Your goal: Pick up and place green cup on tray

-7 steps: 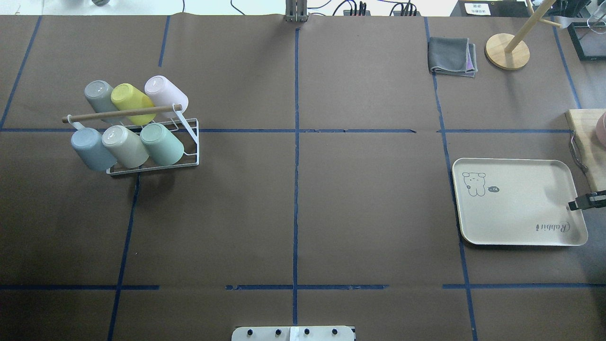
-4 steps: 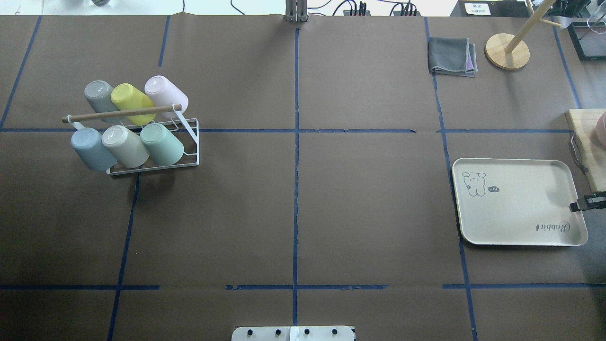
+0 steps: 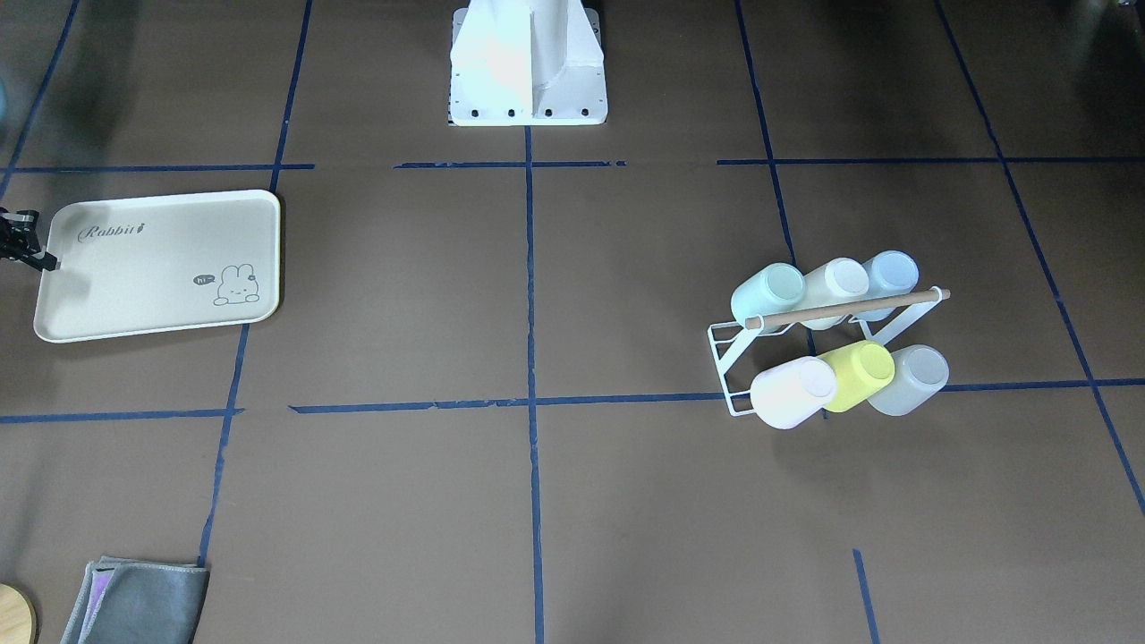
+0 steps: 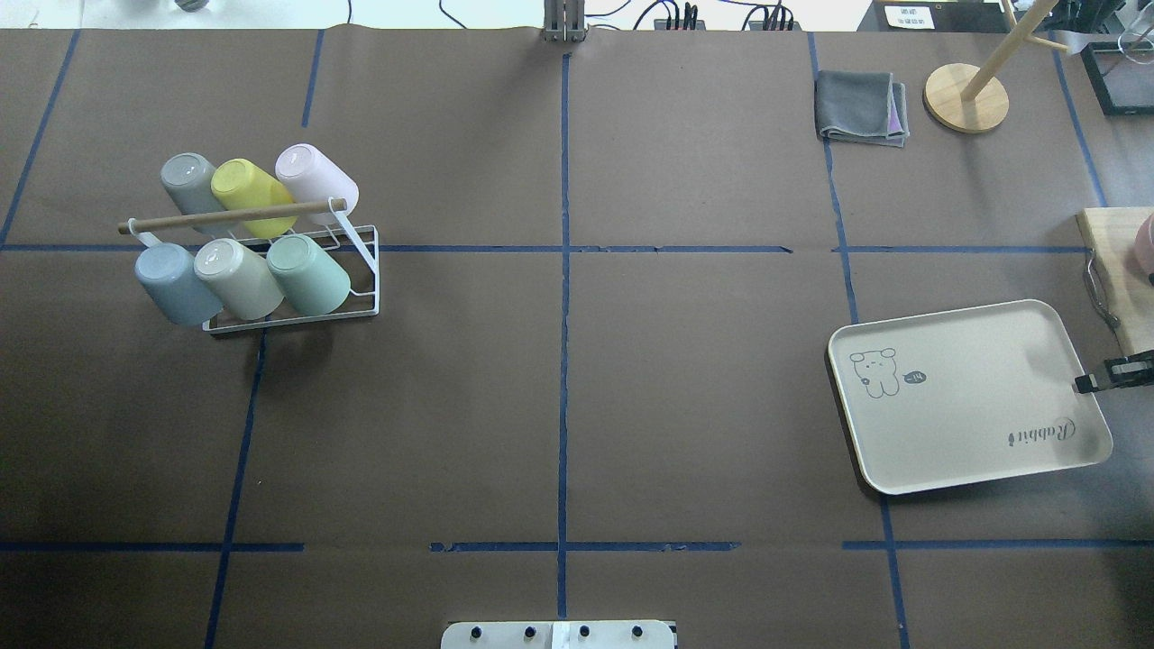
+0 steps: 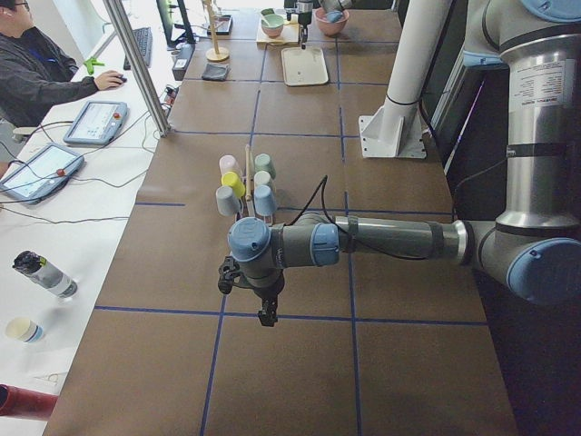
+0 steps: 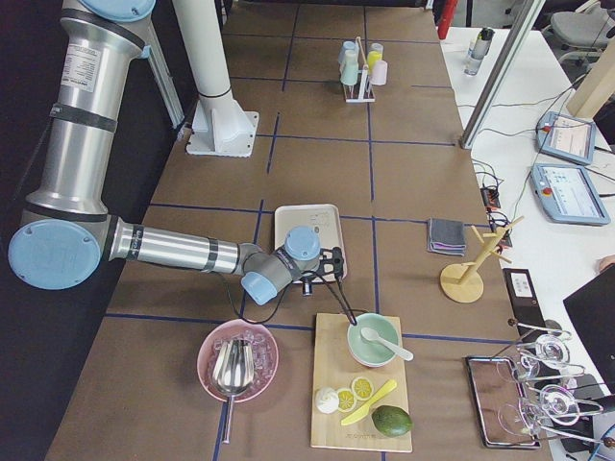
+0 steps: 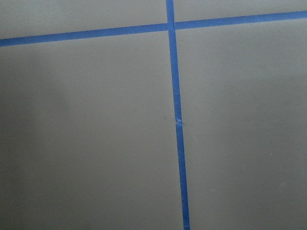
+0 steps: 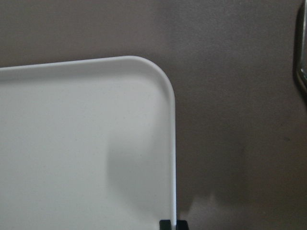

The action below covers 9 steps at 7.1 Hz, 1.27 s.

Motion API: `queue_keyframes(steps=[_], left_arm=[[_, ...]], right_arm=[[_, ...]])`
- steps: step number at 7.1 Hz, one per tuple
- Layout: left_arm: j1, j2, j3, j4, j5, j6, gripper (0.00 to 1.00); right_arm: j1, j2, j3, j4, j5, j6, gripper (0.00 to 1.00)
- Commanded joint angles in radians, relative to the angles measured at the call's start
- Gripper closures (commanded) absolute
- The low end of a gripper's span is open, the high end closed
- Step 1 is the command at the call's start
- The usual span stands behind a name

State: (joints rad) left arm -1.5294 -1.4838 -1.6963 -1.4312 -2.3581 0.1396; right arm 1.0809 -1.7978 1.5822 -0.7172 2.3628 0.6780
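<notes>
Next, I let go of the cream tray with my right gripper across the table's middle blue line [image 3: 522, 253], between the crossing blue strips.
The green cup [image 4: 311, 273] lies tilted on a white wire rack [image 4: 361, 297] at the table's left, at the right end of the rack's near row; it also shows in the front-facing view [image 3: 767, 297]. The cream tray [image 4: 974, 406] lies at the right, turned slightly askew. My right gripper [image 4: 1082, 386] is shut on the tray's right rim; the right wrist view shows its fingertips [image 8: 165, 224] pinching the rim of the tray [image 8: 86, 143]. My left gripper [image 5: 265, 313] hangs over bare table beyond the rack's left end; I cannot tell whether it is open or shut.
The rack also holds blue [image 4: 173, 284], beige [image 4: 236, 278], grey [image 4: 189, 180], yellow [image 4: 251, 196] and pink [image 4: 314, 178] cups under a wooden handle. A grey cloth [image 4: 859, 106] and a wooden stand [image 4: 966, 97] sit far right. A cutting board [image 4: 1118, 270] lies right of the tray.
The tray has been lifted slightly, moved left and rotated, its left end swinging toward the robot, with the right gripper on its rim. The cups and the rack have not moved.
</notes>
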Motion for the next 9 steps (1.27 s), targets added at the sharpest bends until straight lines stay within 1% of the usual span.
queue_keyframes(steps=[1, 2, 3, 4, 5, 6, 7, 8, 9], left_arm=[[0.0, -0.006, -0.006, -0.002, 0.0, 0.0, 0.0], [0.0, -0.006, -0.012, -0.003, 0.0, -0.002, 0.0], [0.0, -0.009, -0.014, -0.005, -0.006, -0.002, 0.0], [0.0, -0.009, -0.016, -0.005, -0.007, -0.002, 0.0], [0.0, -0.009, -0.014, -0.005, -0.007, -0.005, 0.0], [0.0, -0.009, -0.016, -0.005, -0.009, -0.005, 0.0], [0.0, -0.009, -0.017, -0.005, -0.009, -0.005, 0.0], [0.002, -0.009, -0.017, -0.006, -0.009, -0.005, 0.0], [0.008, -0.012, -0.01, -0.006, -0.009, -0.005, 0.0]], right_arm=[[0.016, 0.096, 0.105, -0.169, 0.015, 0.006, 1.0], [0.016, 0.177, 0.105, -0.218, 0.021, 0.006, 1.0], [0.011, 0.243, 0.117, -0.252, 0.016, 0.068, 1.0], [-0.04, 0.289, 0.154, -0.257, 0.003, 0.239, 1.0], [-0.124, 0.322, 0.204, -0.258, -0.066, 0.352, 1.0], [-0.227, 0.366, 0.235, -0.266, -0.164, 0.445, 1.0], [-0.318, 0.417, 0.236, -0.272, -0.233, 0.533, 1.0], [-0.402, 0.442, 0.243, -0.272, -0.317, 0.62, 1.0], [-0.474, 0.454, 0.249, -0.277, -0.374, 0.662, 1.0]])
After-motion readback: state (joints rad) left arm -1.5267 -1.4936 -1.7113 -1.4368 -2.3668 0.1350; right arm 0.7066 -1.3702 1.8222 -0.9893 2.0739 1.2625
